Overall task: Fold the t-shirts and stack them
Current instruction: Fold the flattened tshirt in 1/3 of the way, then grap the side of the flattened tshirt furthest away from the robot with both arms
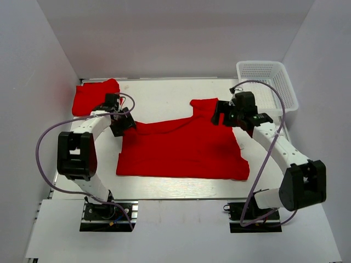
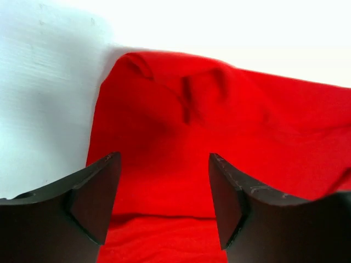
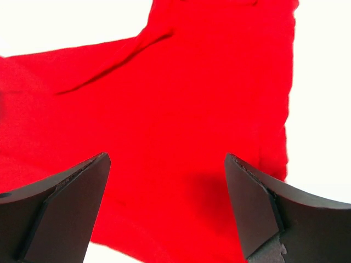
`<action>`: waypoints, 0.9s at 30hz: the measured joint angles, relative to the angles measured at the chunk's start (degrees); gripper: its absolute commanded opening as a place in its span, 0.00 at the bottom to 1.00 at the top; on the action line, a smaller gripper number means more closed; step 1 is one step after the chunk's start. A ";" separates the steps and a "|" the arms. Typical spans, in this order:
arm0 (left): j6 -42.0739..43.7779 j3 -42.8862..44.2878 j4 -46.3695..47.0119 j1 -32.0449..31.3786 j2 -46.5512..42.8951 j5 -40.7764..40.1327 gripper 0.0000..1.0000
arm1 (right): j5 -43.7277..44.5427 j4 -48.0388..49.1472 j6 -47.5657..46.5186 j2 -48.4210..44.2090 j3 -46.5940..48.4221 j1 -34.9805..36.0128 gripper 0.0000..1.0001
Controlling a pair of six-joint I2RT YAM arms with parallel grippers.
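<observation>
The spread red t-shirt's back corner (image 1: pixel 215 104) nearest the white mesh basket is the next place my right gripper will go to and close on.
One red t-shirt (image 1: pixel 181 149) lies spread flat in the middle of the table, its neckline toward the right. A second red t-shirt (image 1: pixel 94 97) sits folded at the back left. My left gripper (image 1: pixel 122 126) hovers at the spread shirt's back left corner, at the hem. In the left wrist view the gripper (image 2: pixel 164 203) is open, with red cloth (image 2: pixel 219 120) and a fold edge lying below the gap. My right gripper (image 1: pixel 224 118) is over the right sleeve. In the right wrist view it (image 3: pixel 164 211) stands wide open above the red cloth (image 3: pixel 192 109), holding nothing.
A white mesh basket (image 1: pixel 269 82) stands at the back right corner, just behind the right arm. White walls close in the table (image 1: pixel 164 93) on the left, back and right. Purple cables loop off both arms.
</observation>
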 measured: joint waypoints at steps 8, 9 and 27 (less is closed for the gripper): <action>0.81 -0.15 2.78 -0.68 2.82 2.08 0.70 | 2.36 -0.50 -0.57 7.89 3.96 0.00 0.90; 0.85 -0.31 3.19 -0.79 2.86 2.29 0.70 | 2.40 -0.52 -0.55 8.61 4.07 -0.02 0.90; 1.31 2.51 7.17 -1.07 12.04 4.33 0.58 | 2.32 -0.81 -0.50 12.46 5.84 -0.11 0.90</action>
